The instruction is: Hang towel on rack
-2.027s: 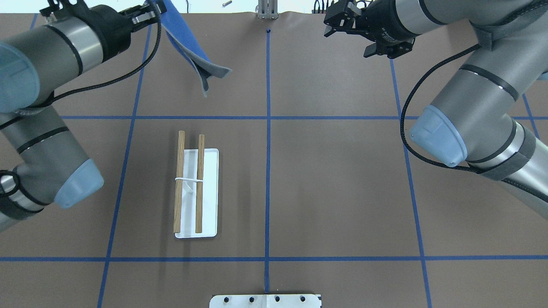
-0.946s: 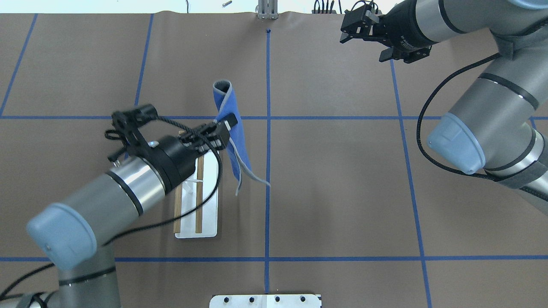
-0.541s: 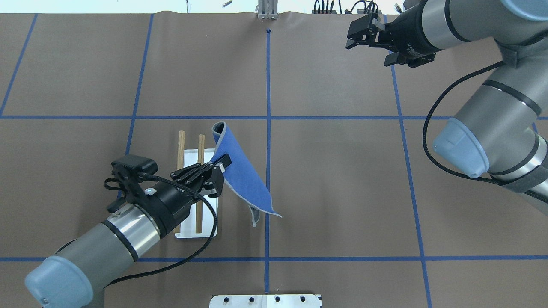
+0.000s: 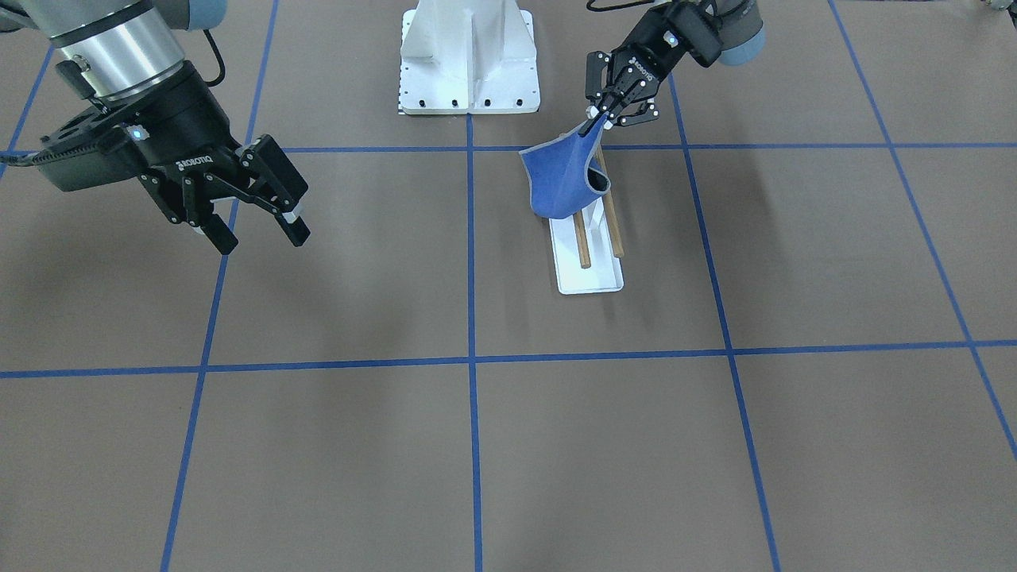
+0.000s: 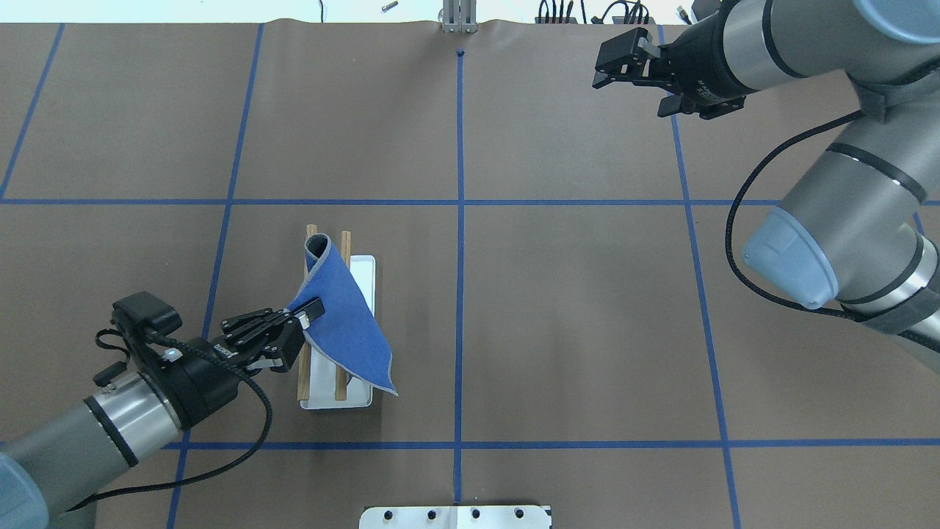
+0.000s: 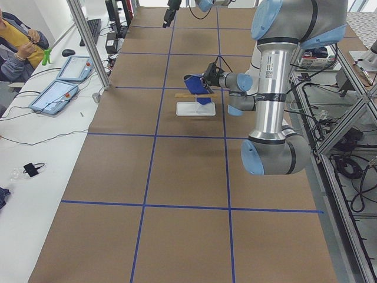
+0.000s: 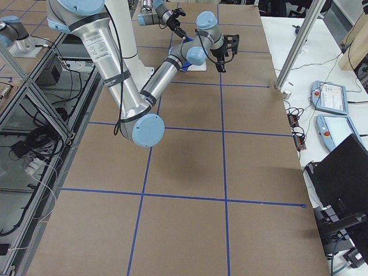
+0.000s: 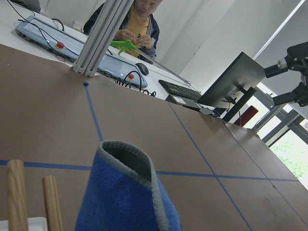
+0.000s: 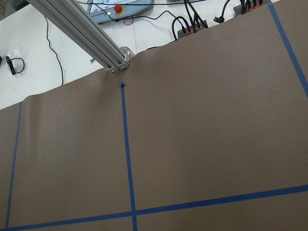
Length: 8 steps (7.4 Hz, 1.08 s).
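Observation:
The robot's left gripper should release the blue towel across both brown rods of the rack [image 4: 588,183], above the rack's white base.
The blue towel [image 5: 341,327] hangs from my left gripper [image 5: 312,310], which is shut on its upper edge. It hangs over the rack, across the two brown rods [image 5: 345,246] and the white base [image 5: 362,283]. In the front view the towel [image 4: 560,179] sags below the left gripper [image 4: 597,123] with its lower fold at the rods [image 4: 582,242]; I cannot tell whether it touches them. The left wrist view shows the towel's grey-edged fold [image 8: 125,197] beside the rod ends [image 8: 14,192]. My right gripper [image 5: 606,66] is open and empty at the far right, but at the upper left in the front view [image 4: 262,237].
The big white bolted pedestal [image 4: 469,56] stands at the robot's side of the table, its plate at the near edge in the overhead view [image 5: 455,518]. An aluminium post [image 9: 82,33] and operators' tablets lie beyond the far edge. A person [image 8: 139,19] sits there.
My left arm carried the towel from the table's far left corner back toward the robot and then leftward over the rack. The right gripper stayed open, shifting slightly right.

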{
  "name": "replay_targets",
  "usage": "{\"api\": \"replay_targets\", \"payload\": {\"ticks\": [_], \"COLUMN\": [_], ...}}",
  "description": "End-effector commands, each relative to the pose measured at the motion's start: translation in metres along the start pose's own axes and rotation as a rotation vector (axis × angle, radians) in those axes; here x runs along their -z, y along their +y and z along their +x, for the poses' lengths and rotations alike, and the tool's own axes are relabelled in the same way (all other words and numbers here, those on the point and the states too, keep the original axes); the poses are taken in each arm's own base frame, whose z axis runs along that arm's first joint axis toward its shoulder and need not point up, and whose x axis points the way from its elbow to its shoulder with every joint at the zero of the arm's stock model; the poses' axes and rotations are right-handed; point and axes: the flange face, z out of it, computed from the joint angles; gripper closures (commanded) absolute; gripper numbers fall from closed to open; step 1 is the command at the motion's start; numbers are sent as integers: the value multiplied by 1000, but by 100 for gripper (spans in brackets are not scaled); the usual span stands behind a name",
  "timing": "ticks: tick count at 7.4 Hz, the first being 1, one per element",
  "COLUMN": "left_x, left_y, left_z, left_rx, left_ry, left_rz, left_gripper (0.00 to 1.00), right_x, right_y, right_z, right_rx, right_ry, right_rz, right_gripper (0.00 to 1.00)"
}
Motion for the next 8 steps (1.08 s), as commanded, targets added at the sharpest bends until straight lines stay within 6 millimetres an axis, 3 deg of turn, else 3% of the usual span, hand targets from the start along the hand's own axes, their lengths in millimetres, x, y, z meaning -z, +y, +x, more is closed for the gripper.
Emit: {"api": "replay_targets", "payload": {"ticks": [1,3,6,7,8], "left_x": [27,25,20,19,18], "left_y": [-9,-20,-15,-13,-11], "left_z": [-38,-51,-72,-78,-83], "left_rx": [-18,-33,-47,-52,-54], "left_ry": [18,-10,-58,-69,-83], "left_rz": [-21,9,14,12,18], "left_gripper": [100,100,100,100,100], "right_x": [-2,-3,5,7,8], "right_y": [0,-13,-37,-40,-38], "right_z": [2,57,145,185,211], "right_rx": [0,2,-55,-1,71], "right_ry": [5,77,179,222,255], "right_rz": [-2,-9,-50,-72,-89], "right_gripper": [0,0,0,0,0]}}
